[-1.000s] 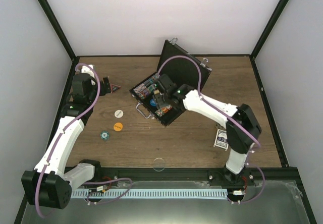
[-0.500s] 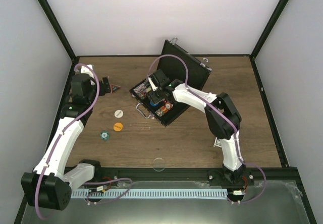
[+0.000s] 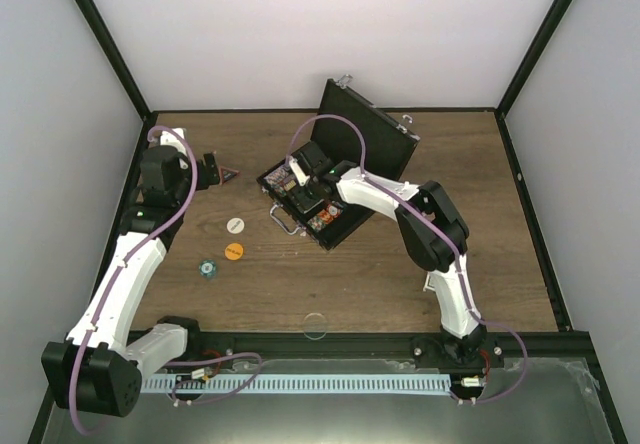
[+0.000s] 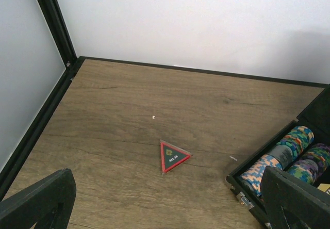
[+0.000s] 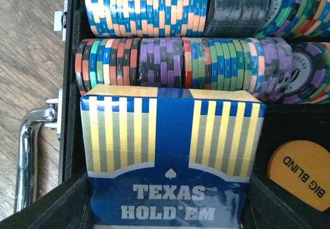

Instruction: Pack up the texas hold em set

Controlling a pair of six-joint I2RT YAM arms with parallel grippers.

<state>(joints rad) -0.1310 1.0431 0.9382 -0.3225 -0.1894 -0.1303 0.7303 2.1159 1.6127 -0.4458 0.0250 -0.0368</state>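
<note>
The card deck, now just in front of the chips, will go down from my right gripper beside the poker chips, in the black case's slot (image 3: 302, 203) (image 5: 163, 183) by the silver handle.
The black case (image 3: 375, 144) lies open mid-table with its lid up. Rows of multicoloured poker chips (image 5: 180, 59) fill its far slots, and an orange BIG BLIND button (image 5: 304, 175) lies inside at the right. My right gripper (image 3: 304, 196) hangs over the case's left part, shut on a blue and yellow TEXAS HOLD'EM card deck (image 5: 172, 146) standing just in front of the chips. My left gripper (image 4: 170, 203) is open and empty, near a red and green ALL IN triangle (image 4: 174, 157) on the wood at the left.
A white button (image 3: 234, 225), an orange button (image 3: 234, 251) and a blue-green chip (image 3: 206, 267) lie left of the case. A clear disc (image 3: 315, 324) sits near the front edge. The case's silver handle (image 5: 31, 151) points to the front left.
My right arm has stretched out and carried the card deck left and farther back over the case. The left arm has not moved.
</note>
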